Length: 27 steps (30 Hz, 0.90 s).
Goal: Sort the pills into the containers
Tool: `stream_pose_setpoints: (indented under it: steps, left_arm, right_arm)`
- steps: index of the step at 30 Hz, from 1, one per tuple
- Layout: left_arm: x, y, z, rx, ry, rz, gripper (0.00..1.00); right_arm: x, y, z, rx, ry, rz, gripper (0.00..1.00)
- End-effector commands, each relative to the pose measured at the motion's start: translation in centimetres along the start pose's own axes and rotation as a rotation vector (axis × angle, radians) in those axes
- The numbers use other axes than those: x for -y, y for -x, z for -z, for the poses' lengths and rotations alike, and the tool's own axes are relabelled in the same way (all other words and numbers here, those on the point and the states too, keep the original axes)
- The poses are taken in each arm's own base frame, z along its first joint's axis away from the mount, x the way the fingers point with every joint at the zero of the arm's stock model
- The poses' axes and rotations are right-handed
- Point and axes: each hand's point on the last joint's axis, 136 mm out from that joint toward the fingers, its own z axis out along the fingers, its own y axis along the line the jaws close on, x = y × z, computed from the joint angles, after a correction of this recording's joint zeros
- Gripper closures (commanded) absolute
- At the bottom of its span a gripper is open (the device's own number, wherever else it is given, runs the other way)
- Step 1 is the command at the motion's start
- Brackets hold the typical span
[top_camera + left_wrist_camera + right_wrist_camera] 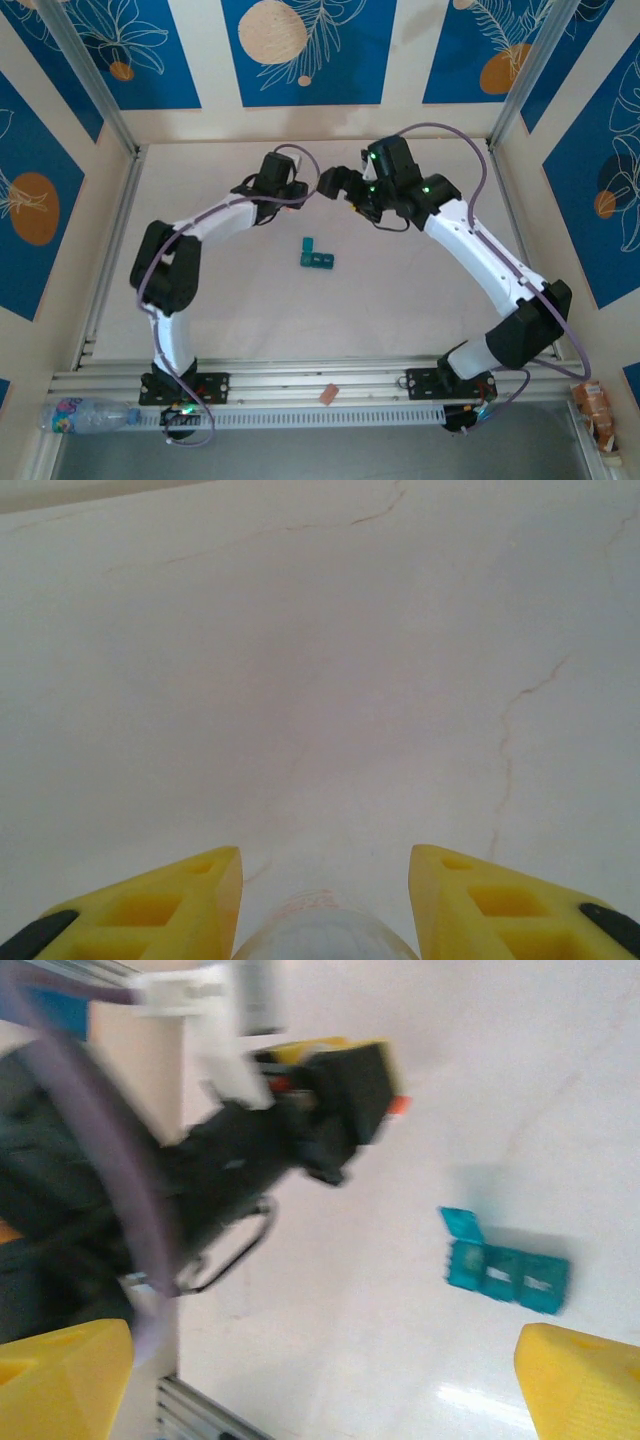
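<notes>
I need to use my left gripper to set the small white bottle down on the table [311, 281] in front of the teal strip.
The containers [316, 256] are a teal strip of joined compartments lying mid-table, one end lid [461, 1226] flipped open. In the right wrist view the strip [508, 1274] lies ahead and to the right, with pale blurs inside; I cannot make out pills. My left gripper [292, 195] is behind the strip, shut on a small white bottle [322, 930] that fills the gap between its yellow fingers [190, 900]. An orange-red bit of the bottle [399, 1105] shows past the left gripper [345, 1085]. My right gripper [335, 185] faces the left one, open and holding nothing [320, 1390].
A water bottle [85, 413] lies on the front rail at the left. A small orange piece [326, 394] sits on the rail in the middle. Metal frame posts and walls bound the table [400, 300] on three sides.
</notes>
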Motion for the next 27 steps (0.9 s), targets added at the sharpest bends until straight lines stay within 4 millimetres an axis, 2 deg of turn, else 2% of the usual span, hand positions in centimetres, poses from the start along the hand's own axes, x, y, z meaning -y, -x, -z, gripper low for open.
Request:
stream_pose_setpoints:
  steps: [1,7,14,19,27]
  left_arm:
    - [-0.6,-0.1,3.0,0.024,-0.010,0.031,0.93]
    - [0.4,-3.5,7.0,-0.014,-0.067,0.043,0.92]
    - [2.7,-8.1,9.9,-0.049,-0.123,0.032,0.92]
    - [4.2,-11.1,10.7,-0.070,-0.161,0.046,0.91]
    - [6.7,-15.6,10.2,-0.129,-0.192,0.014,0.90]
  right_arm:
    - [2.4,-1.2,0.6,0.009,-0.053,0.053,0.03]
    - [5.4,-3.1,1.2,0.010,-0.102,0.065,0.04]
    - [8.1,-5.2,1.0,-0.005,-0.133,0.100,0.05]
    - [9.7,-6.5,-0.2,-0.049,-0.134,0.141,0.06]
    - [12.1,-8.3,-2.0,-0.121,-0.190,0.151,0.08]
